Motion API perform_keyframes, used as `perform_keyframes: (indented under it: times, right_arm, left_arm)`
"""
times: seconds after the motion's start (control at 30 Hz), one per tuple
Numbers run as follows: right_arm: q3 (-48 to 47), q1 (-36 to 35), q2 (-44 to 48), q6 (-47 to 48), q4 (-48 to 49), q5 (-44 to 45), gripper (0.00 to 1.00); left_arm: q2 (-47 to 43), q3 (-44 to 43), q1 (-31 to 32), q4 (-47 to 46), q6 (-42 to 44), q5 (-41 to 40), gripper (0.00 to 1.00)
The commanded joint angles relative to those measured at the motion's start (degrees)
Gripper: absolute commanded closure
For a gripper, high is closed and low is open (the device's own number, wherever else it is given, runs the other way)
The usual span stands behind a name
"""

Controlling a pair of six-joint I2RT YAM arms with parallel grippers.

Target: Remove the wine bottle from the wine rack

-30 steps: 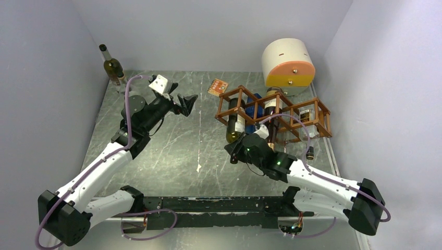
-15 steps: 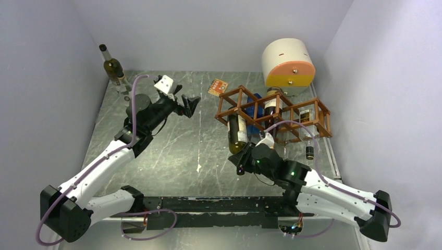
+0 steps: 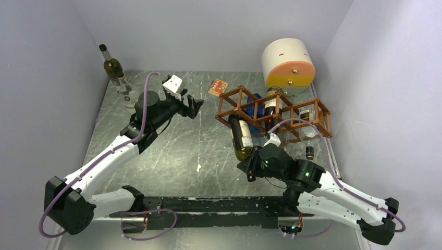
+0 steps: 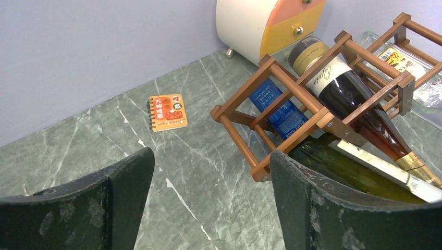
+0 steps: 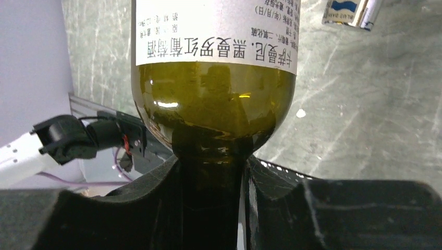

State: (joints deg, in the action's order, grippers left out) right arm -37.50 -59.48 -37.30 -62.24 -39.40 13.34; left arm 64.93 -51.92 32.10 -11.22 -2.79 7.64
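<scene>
My right gripper needs to release the green wine bottle into my left gripper, above the grey table before the wine rack [image 3: 230,149].
The reddish-brown lattice wine rack [image 3: 231,94] stands at the back right. A green wine bottle with a white label [image 3: 241,138] sticks out of the rack's left cell, neck toward the near edge. My right gripper [image 3: 254,163] is shut on its neck; the right wrist view shows the bottle [image 5: 213,78] rising between the fingers [image 5: 211,182]. My left gripper [image 3: 195,107] is open and empty, just left of the rack. In the left wrist view, its fingers [image 4: 211,177] frame mostly bare tabletop, with the rack [image 4: 292,88] and the green bottle [image 4: 339,166] beyond the right finger. A second dark bottle [image 3: 270,102] lies in the rack.
A cream-and-orange cylinder [image 3: 288,63] stands behind the rack. Another bottle [image 3: 112,65] stands upright at the back left corner. A small orange notebook [image 3: 218,86] lies left of the rack. A blue box [image 3: 255,107] sits under the rack. A small dark object [image 3: 309,152] lies near the right edge.
My right gripper has pulled back toward the near edge with the green bottle, sliding it further out of the rack. My left gripper has moved right, closer to the rack.
</scene>
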Motion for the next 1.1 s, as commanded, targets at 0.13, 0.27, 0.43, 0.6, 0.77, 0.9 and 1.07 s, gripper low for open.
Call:
perform_keyframes:
  times: [0.13,0.27,0.43,0.6,0.77,0.9,1.07]
  right_arm:
    - [-7.7,-0.2,4.3,3.7,-9.2,-0.6,1.00]
    - [-8.6,-0.1,6.3,4.7,-12.8,-4.2,1.00]
    - [-11.6,-0.1,6.6,8.6,-16.2,-8.5,1.00]
    - [-15.6,-0.1,3.6,12.6,-17.7,-11.0,1.00]
    - [-18.0,-0.1,-0.6,16.4,-17.4,-15.6,1.00]
    - [-20.4,-0.1,-4.6,18.2,-19.2,-19.1,1.00]
    - [-23.2,-0.1,-8.7,18.7,-21.6,-22.5,1.00]
  left_arm:
    - [-1.2,-1.0,0.5,-1.5,0.2,1.4,0.10]
    - [-2.6,0.6,0.5,-3.7,0.0,2.7,0.01]
    - [-3.0,1.4,0.5,-6.8,-0.8,8.3,0.03]
    - [-1.0,-0.4,2.6,-6.6,1.8,23.9,0.00]
    - [-1.5,1.9,11.5,-1.8,17.1,34.6,0.02]
    - [-2.2,4.4,23.6,7.7,33.2,22.8,0.02]
    - [-0.1,6.0,35.3,10.4,39.8,10.0,0.02]
